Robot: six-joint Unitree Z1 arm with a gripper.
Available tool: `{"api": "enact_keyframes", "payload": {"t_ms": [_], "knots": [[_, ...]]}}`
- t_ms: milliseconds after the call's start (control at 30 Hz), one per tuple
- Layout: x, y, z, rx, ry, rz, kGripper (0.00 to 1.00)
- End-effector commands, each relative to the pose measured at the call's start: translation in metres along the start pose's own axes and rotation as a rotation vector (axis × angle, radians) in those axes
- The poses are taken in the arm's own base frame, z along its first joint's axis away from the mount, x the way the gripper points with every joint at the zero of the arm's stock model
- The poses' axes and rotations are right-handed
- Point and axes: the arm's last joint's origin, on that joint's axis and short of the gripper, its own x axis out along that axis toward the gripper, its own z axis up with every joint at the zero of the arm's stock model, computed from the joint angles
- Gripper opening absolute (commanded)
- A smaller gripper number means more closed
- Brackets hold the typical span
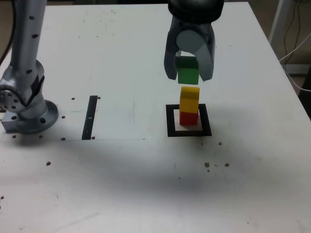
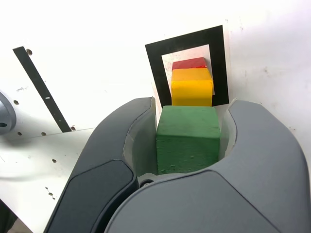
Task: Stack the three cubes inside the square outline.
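Next, my gripper needs to lower the green cube onto the yellow cube [image 1: 190,91] [image 2: 192,93]; it's too early to open and let go, because the green cube is still above the yellow cube and not resting on it.
A red cube [image 1: 188,118] sits inside the black square outline [image 1: 170,127], with a yellow cube [image 1: 189,98] stacked on top of it. My gripper [image 1: 189,75] hangs just above the stack, shut on a green cube [image 1: 188,71]. A small gap shows between the green cube and the yellow one. In the wrist view the green cube [image 2: 188,138] sits between my two dark fingers [image 2: 116,145], with the yellow cube [image 2: 192,87], the red cube [image 2: 189,63] and the square outline [image 2: 187,40] beyond it.
The arm's grey base [image 1: 26,104] stands at the exterior view's left. A thin black strip [image 1: 90,117] lies on the white table between the base and the outline. Small dark specks dot the table top. Cables hang off the table's right edge.
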Motion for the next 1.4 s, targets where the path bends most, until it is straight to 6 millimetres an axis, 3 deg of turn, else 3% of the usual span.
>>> {"api": "enact_keyframes", "payload": {"t_ms": [0, 633, 700, 867, 933, 1367], "knots": [[0.006, 0.002, 0.003, -0.006, 0.02, -0.01, 0.24], [0.029, 0.008, 0.021, 0.002, 0.073, -0.044, 0.26], [0.031, 0.009, 0.022, 0.004, 0.076, -0.046, 0.37], [0.035, 0.011, 0.023, 0.007, 0.079, -0.05, 0.89], [0.035, 0.012, 0.024, 0.007, 0.079, -0.05, 0.98], [0.029, 0.012, 0.014, 0.012, 0.065, -0.029, 1.0]]}}
